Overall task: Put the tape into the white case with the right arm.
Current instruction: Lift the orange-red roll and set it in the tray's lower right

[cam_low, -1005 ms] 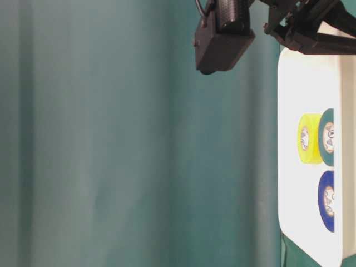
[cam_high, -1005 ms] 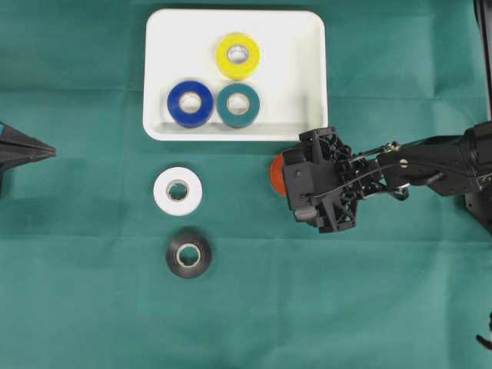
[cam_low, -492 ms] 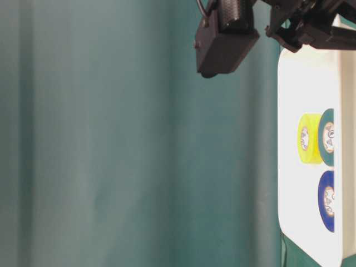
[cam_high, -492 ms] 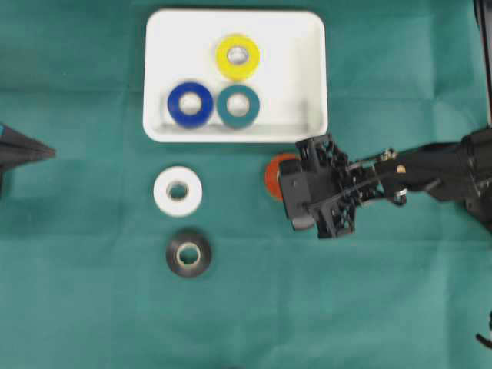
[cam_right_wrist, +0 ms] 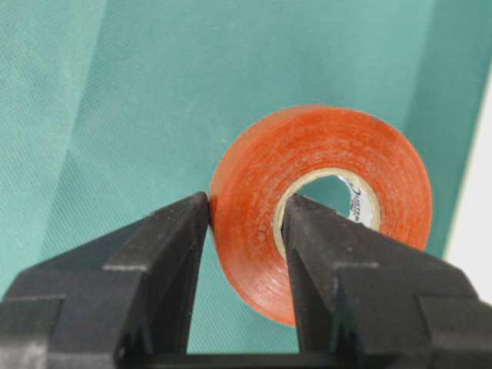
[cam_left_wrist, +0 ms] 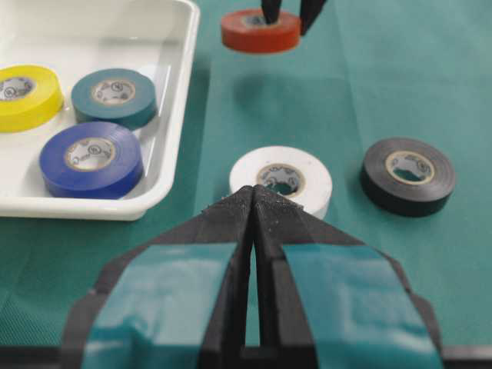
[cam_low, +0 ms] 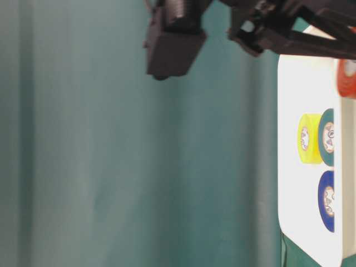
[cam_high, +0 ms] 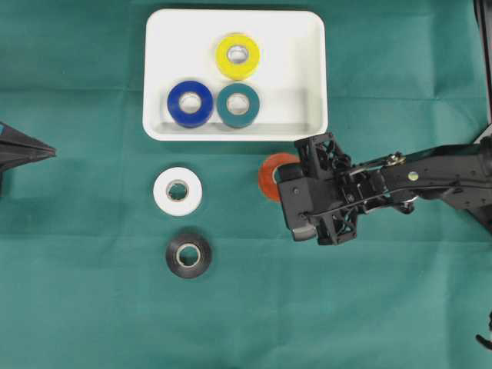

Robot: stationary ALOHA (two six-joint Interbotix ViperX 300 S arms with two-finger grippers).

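Next, my right gripper releases the orange tape roll on the white case's bottom close beside the teal roll (cam_high: 281, 107). The orange roll now hangs in front of the case.
An orange tape roll (cam_high: 268, 175) hangs off the green cloth just below the white case (cam_high: 286, 54), level and casting a shadow in the left wrist view (cam_left_wrist: 260, 31). My right gripper (cam_high: 281, 179) is shut on it: one finger sits inside the roll's core and the other against its outer side (cam_right_wrist: 246, 204). The roll (cam_right_wrist: 338, 142) fills the right wrist view, with the case's edge at far right. From table level the roll (cam_low: 346, 78) hangs in front of the case (cam_low: 300, 83). My left gripper (cam_left_wrist: 254, 192) is shut and empty at the left edge (cam_high: 38, 151).
Yellow (cam_high: 237, 55), blue (cam_high: 190, 103) and teal (cam_high: 237, 105) rolls lie in the case. A white roll (cam_high: 177, 191) and a black roll (cam_high: 188, 255) lie on the cloth left of the right gripper, just ahead of the left gripper's tips (cam_left_wrist: 281, 177).
The right gripper has shut on the orange roll and raised it off the cloth; the roll now shows more to the left of the gripper. The left gripper has not moved.
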